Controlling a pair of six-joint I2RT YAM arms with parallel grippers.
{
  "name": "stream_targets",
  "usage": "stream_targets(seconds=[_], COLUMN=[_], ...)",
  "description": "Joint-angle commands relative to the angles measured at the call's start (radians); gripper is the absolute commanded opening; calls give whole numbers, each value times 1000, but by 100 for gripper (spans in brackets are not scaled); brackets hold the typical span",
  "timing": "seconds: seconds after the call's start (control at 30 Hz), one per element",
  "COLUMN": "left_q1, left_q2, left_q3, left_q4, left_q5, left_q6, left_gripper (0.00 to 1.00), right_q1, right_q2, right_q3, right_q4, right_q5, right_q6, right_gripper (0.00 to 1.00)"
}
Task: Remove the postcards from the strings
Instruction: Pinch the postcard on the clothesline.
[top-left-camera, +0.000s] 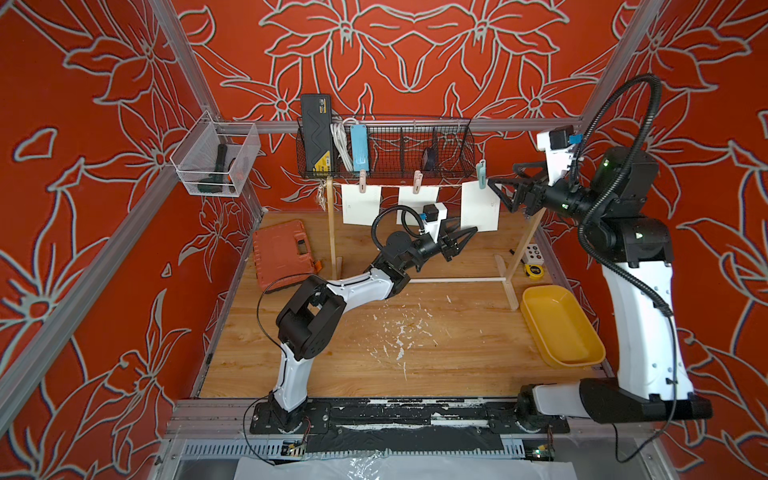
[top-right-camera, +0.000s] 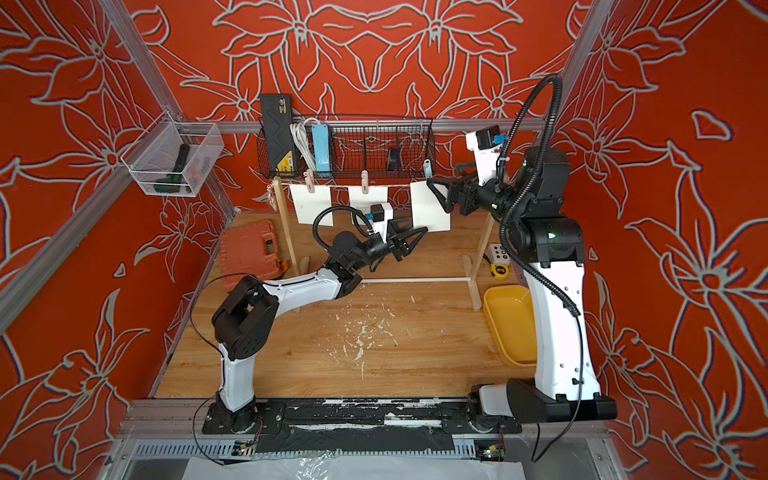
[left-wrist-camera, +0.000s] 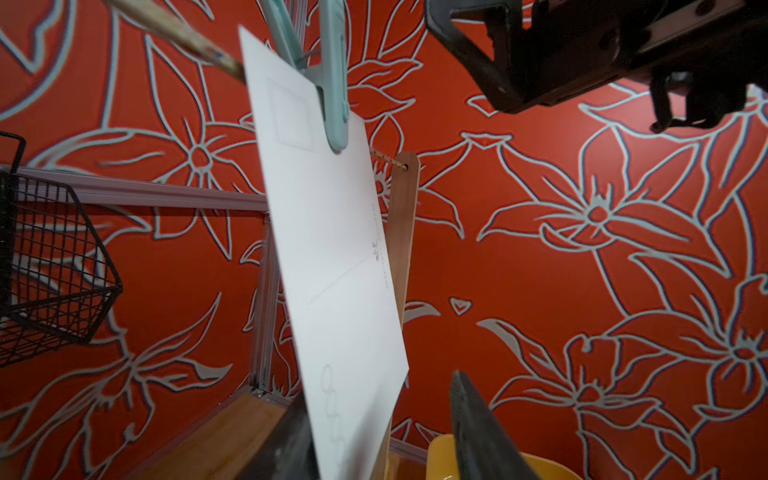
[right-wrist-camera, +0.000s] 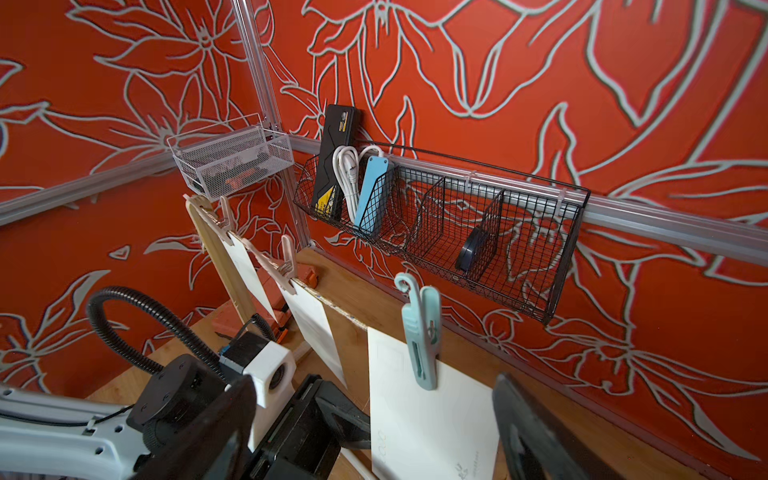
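My left gripper should square up and pinch the postcard's lower edge (top-left-camera: 481, 227) before I open the teal peg, as the peg's postcard is slanting against one of that gripper's fingers.
Three white postcards hang from the twine string (top-left-camera: 388, 185) between two wooden uprights: the left one (top-left-camera: 361, 203), the middle one (top-left-camera: 417, 197) and the right one (top-left-camera: 480, 205). A teal peg (top-left-camera: 482, 174) clips the right card (left-wrist-camera: 332, 249) to the string (left-wrist-camera: 384, 158). My left gripper (top-left-camera: 465, 235) is open at that card's lower edge. In the left wrist view the card lies against one finger (left-wrist-camera: 291, 440) and well apart from the other. My right gripper (top-left-camera: 500, 174) stands wide open beside the teal peg (right-wrist-camera: 422, 336), touching nothing.
Pink pegs (top-left-camera: 362, 176) hold the other two cards. A yellow tray (top-left-camera: 561, 328) lies at the right, an orange tool case (top-left-camera: 282, 253) at the left. A black wire basket (top-left-camera: 386, 145) hangs just behind the string. The stand's base rod (top-left-camera: 457, 279) crosses the table.
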Motion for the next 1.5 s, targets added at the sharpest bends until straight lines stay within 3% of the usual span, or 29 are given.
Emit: stream_targets(seconds=[0.0, 0.23, 0.43, 0.7, 1.13, 1.3, 1.47], left_q1=[-5, -5, -15, -15, 4, 9, 22], left_q2=[13, 65, 71, 41, 28, 17, 12], left_q3=[37, 83, 65, 17, 61, 65, 65], left_q4=[56, 86, 85, 81, 20, -3, -12], left_q5=[32, 77, 115, 82, 73, 71, 100], left_q6=[-25, -87, -94, -81, -52, -48, -61], left_gripper=[48, 58, 58, 37, 1, 0, 0], right_q1=[-6, -15, -25, -35, -41, -51, -75], right_q2=[16, 6, 14, 56, 161, 199, 243], right_q3=[24, -14, -10, 42, 160, 203, 246], right_q4=[-10, 19, 20, -5, -42, -62, -63], right_q5=[-39, -35, -32, -58, -157, -176, -277], right_q6=[23, 24, 22, 29, 51, 39, 41], right_gripper=[89, 89, 89, 87, 87, 86, 85])
